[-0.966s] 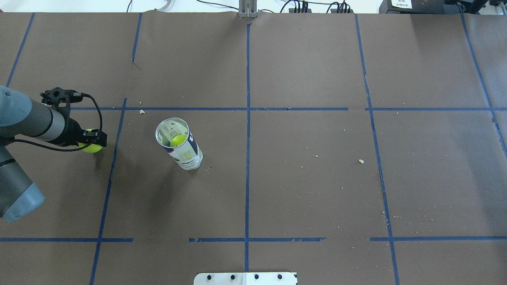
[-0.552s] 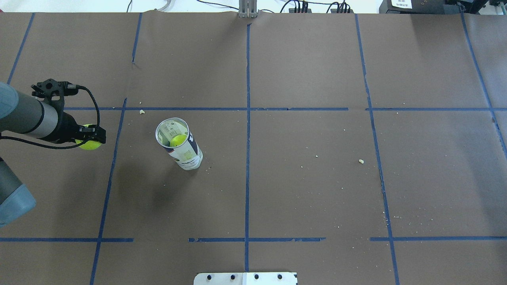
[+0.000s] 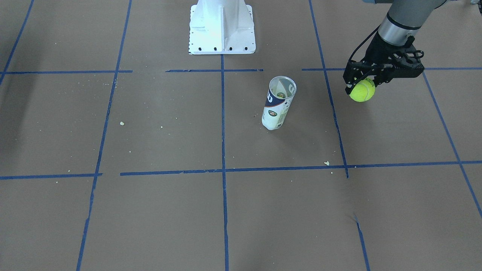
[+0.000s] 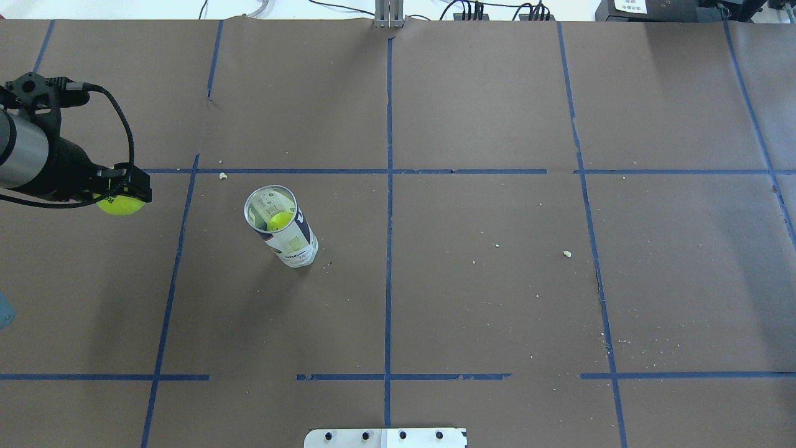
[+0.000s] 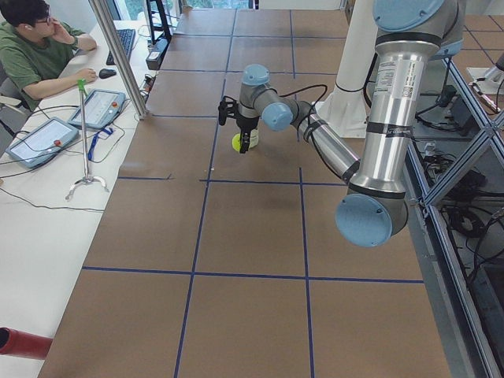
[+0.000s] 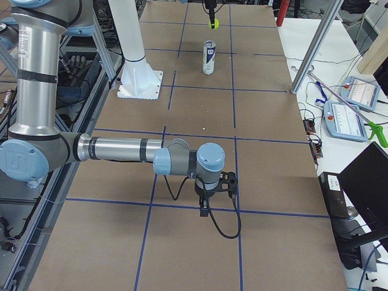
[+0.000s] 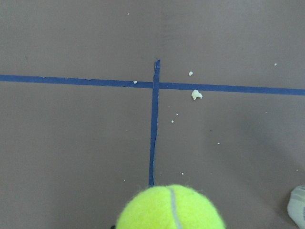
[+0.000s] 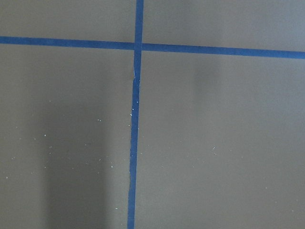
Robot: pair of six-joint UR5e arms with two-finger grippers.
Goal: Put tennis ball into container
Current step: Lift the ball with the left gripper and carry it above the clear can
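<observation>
Next, I release the tennis ball with my left gripper inside the container's open top (image 3: 283,90), above the other yellow ball. The held ball still hangs above the table.
The tennis ball (image 3: 362,92) is bright yellow-green and hangs above the table with my left gripper (image 3: 360,85) shut on it. In the overhead view the left gripper (image 4: 122,195) and ball (image 4: 118,205) sit at the far left, well to the left of the container (image 4: 283,231). The container (image 3: 278,105) is a clear tube with a white and navy label, standing upright and open-topped near the table's middle. Another yellow ball (image 4: 280,219) lies inside it. The left wrist view shows the held ball (image 7: 171,210) at its bottom edge. My right gripper (image 6: 206,209) hangs low over the table far from the tube; I cannot tell whether it is open.
The white metal pedestal (image 3: 222,26) stands behind the tube on the robot's side. Blue tape lines and small crumbs (image 3: 326,163) mark the brown table cover. An operator (image 5: 31,47) sits at a side desk beside a metal pole (image 5: 118,55).
My left gripper has carried the ball further left in the overhead view and upward, away from the tube. The tube and the ball inside it have not moved.
</observation>
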